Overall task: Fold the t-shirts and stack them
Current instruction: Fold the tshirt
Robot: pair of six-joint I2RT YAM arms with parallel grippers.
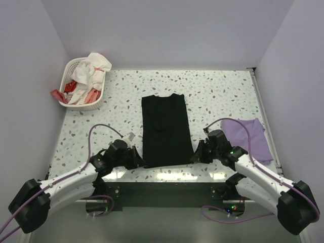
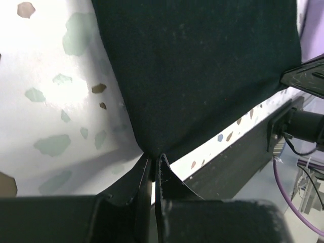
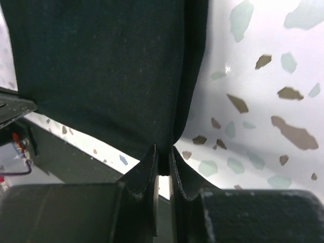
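Next, my left gripper lets go of the black t-shirt's near corner on its far half [image 1: 142,121], along the side that faces the laundry basket.
A black t-shirt [image 1: 166,129] lies folded into a long strip in the middle of the speckled table [image 1: 217,91]. My left gripper [image 1: 140,161] is shut on its near left corner, and in the left wrist view the black cloth [image 2: 202,71] bunches between the fingertips of that gripper [image 2: 154,157]. My right gripper [image 1: 195,157] is shut on the near right corner; the right wrist view shows the black fabric [image 3: 101,71] pinched in the right gripper [image 3: 163,151]. A folded lavender t-shirt [image 1: 246,139] rests at the right, beside the right arm.
A white laundry basket [image 1: 71,71] with white and pink clothes stands at the far left corner. The table's near edge [image 1: 167,174] runs just under both grippers. White walls close in the left, back and right sides.
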